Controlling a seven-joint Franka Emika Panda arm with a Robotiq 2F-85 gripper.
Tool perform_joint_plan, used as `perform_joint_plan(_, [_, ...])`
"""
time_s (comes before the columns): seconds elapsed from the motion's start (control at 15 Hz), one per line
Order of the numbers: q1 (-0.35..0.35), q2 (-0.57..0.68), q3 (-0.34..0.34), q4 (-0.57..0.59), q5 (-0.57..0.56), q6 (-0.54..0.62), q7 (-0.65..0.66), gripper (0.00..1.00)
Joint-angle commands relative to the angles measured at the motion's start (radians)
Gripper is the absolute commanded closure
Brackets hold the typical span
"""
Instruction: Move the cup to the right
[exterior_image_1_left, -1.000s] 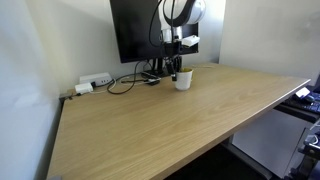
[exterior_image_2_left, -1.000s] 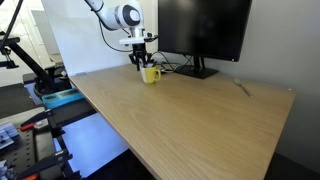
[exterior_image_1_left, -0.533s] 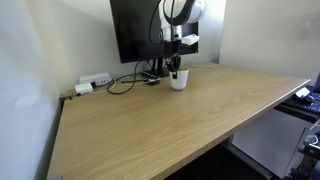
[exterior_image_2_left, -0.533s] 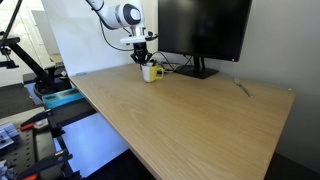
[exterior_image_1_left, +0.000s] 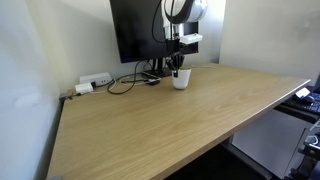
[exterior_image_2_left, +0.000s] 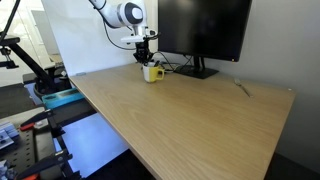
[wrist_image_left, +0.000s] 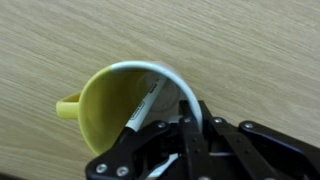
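My gripper is going to the bare wood (exterior_image_1_left: 237, 87) between the monitor and the desk's far corner. It will let go of the cup there.
The cup (exterior_image_1_left: 181, 81) is small, white and yellow outside and yellow inside, and stands on the wooden desk just in front of the monitor. It also shows in an exterior view (exterior_image_2_left: 153, 73). In the wrist view the cup (wrist_image_left: 105, 112) shows its yellow inside, a yellow handle at the left and a marker pen (wrist_image_left: 147, 108) leaning in it. My gripper (wrist_image_left: 190, 128) comes down from above and its two fingers are shut on the cup's white rim, one inside and one outside. The gripper shows in both exterior views (exterior_image_1_left: 177, 68) (exterior_image_2_left: 147, 62).
A black monitor (exterior_image_1_left: 135, 30) (exterior_image_2_left: 205, 25) stands at the back of the desk on its stand, with cables (exterior_image_1_left: 125, 82) beside it. A white power strip (exterior_image_1_left: 95, 80) lies at the back edge. The desk (exterior_image_1_left: 170, 125) stretches wide toward the front.
The cup and the gripper have shifted a little across the desk in front of the monitor stand. The grip on the rim is new.
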Motion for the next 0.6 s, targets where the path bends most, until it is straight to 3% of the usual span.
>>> perform_joint_plan(0.0, [0.01, -0.042, -0.021, -0.011, 0.029, -0.024, 0.085, 0.98])
perform_joint_plan(0.53, [-0.011, -0.149, -0.054, -0.069, 0.075, -0.046, 0.217, 0.98])
